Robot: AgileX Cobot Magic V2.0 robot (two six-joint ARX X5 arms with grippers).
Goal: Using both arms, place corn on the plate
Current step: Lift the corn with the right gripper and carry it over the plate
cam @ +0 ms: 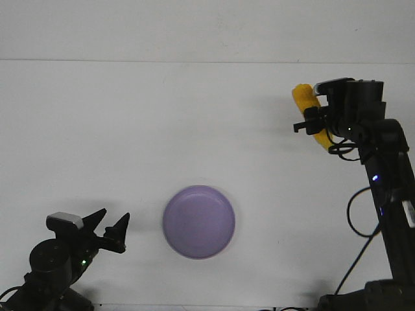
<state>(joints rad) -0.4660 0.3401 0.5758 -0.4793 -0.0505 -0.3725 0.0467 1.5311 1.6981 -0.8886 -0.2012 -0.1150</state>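
My right gripper is going to let go of the corn across the middle of the lavender plate (pixel 198 221).
The lavender plate (pixel 198 221) lies on the white table near the front middle, with nothing on it. The yellow-orange corn (pixel 303 100) is at the far right, tilted, its middle partly hidden behind my right gripper (pixel 311 123). The right gripper's jaws are closed around the corn's middle. I cannot tell whether the corn rests on the table or is lifted. My left gripper (pixel 111 228) is at the front left, left of the plate. It is open and holds nothing, with its fingers pointing toward the plate.
The white table (pixel 162 129) meets a white back wall along a line at the far side. The right arm's base and cables (pixel 363 220) stand at the front right. The left arm's base (pixel 48 265) sits at the front left corner.
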